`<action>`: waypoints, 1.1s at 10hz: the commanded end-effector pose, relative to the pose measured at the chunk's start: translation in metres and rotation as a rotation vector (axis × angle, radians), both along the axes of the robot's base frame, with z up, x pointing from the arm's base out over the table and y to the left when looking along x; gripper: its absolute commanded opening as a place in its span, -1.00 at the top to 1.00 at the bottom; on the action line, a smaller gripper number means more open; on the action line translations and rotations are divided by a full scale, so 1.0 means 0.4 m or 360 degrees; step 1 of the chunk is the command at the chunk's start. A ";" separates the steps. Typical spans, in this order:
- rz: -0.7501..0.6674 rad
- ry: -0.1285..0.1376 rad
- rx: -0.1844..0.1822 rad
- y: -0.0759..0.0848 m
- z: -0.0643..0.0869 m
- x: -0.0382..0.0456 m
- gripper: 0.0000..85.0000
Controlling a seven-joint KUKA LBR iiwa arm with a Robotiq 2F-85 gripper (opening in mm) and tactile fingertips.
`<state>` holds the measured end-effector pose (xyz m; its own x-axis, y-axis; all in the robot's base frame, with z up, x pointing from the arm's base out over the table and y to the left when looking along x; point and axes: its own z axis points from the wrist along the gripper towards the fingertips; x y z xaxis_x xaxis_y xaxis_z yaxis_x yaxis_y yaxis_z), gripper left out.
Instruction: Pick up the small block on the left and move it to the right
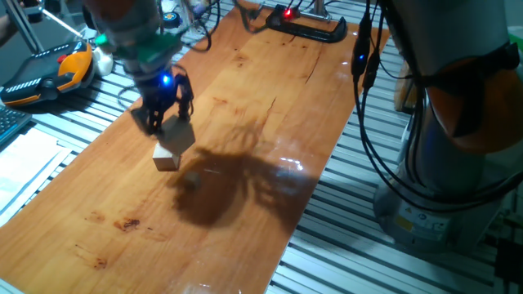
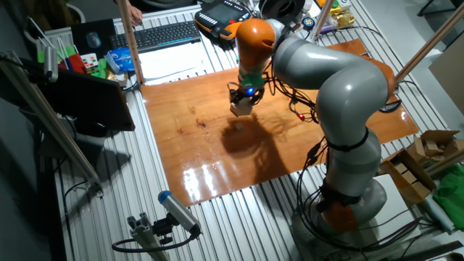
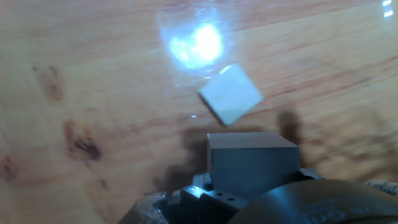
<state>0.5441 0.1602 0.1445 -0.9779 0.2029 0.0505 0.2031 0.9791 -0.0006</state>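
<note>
My gripper is holding the small block. It will let go of it on the wooden table (image 1: pixel 165 179) (image 3: pixel 194 129) beside the smaller light-wood cube.
My gripper (image 1: pixel 166 122) hangs a little above the left part of the wooden table (image 1: pixel 245 212), shut on the small block (image 1: pixel 181 135), a plain light-wood cube that looks grey in shadow. The hand view shows this block (image 3: pixel 252 163) close up between the jaws. Under it and slightly to the side, a slightly smaller light-wood cube (image 1: pixel 166 158) rests on the board, and the hand view shows this cube (image 3: pixel 231 94) next to a bright glare spot. From one fixed view, the gripper (image 2: pixel 243 100) holds the small block (image 2: pixel 239 109) over the near half of the board.
An orange teach pendant (image 1: pixel 57 69) lies beyond the table's left edge. A black clamp sits at the far end. Cables (image 1: pixel 364 65) hang along the right edge by the arm's base (image 1: pixel 433 204). A keyboard (image 2: pixel 163 34) lies behind the table.
</note>
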 end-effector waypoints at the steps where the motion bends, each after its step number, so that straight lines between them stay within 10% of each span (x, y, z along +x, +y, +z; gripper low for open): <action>1: -0.0020 -0.0013 0.0010 0.094 -0.016 0.000 0.98; 11: -0.0107 -0.0165 0.0051 0.109 -0.150 0.011 0.97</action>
<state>0.5486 0.2037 0.0833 -0.9629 0.2658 -0.0458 0.2634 0.9632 0.0526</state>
